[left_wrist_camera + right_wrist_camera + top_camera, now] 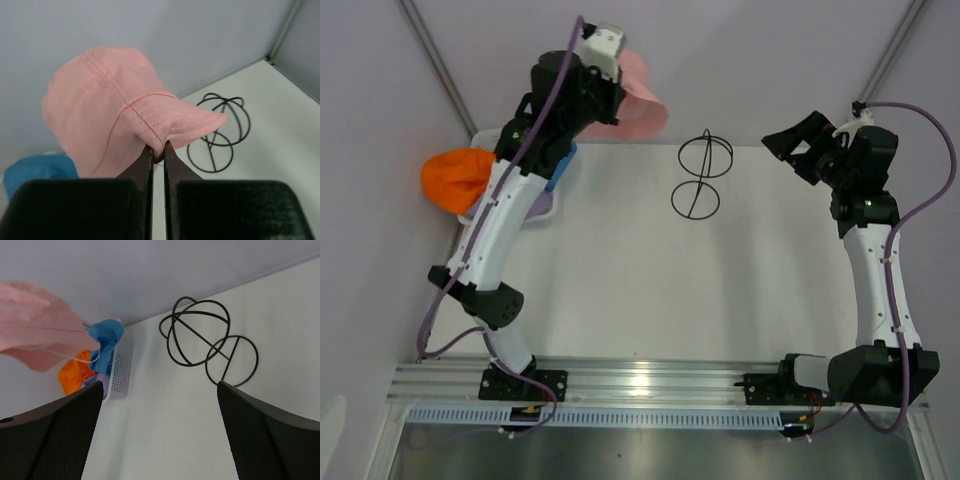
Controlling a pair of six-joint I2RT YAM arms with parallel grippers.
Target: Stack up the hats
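Note:
My left gripper will release the pink hat over the top loop of the black wire stand point(704, 166) point(225, 119).
My left gripper point(620, 98) point(157, 151) is shut on the brim of the pink hat point(642, 100) point(110, 107) and holds it in the air over the table's far middle, to the right of the basket. The pink hat also shows in the right wrist view point(35, 320). The blue hat point(564, 162) point(40, 172) point(106, 335), the orange hat point(455, 180) point(75, 375) and the lavender hat point(542, 206) point(102, 384) lie bunched in the basket, partly hidden by the left arm. My right gripper point(796, 150) point(160, 385) is open and empty at the far right.
The white mesh basket point(485, 133) point(122, 370) stands at the far left edge. The black wire stand point(700, 175) point(220, 130) point(205, 345) sits at the far middle of the table, between the two grippers. Grey walls close in the back and sides.

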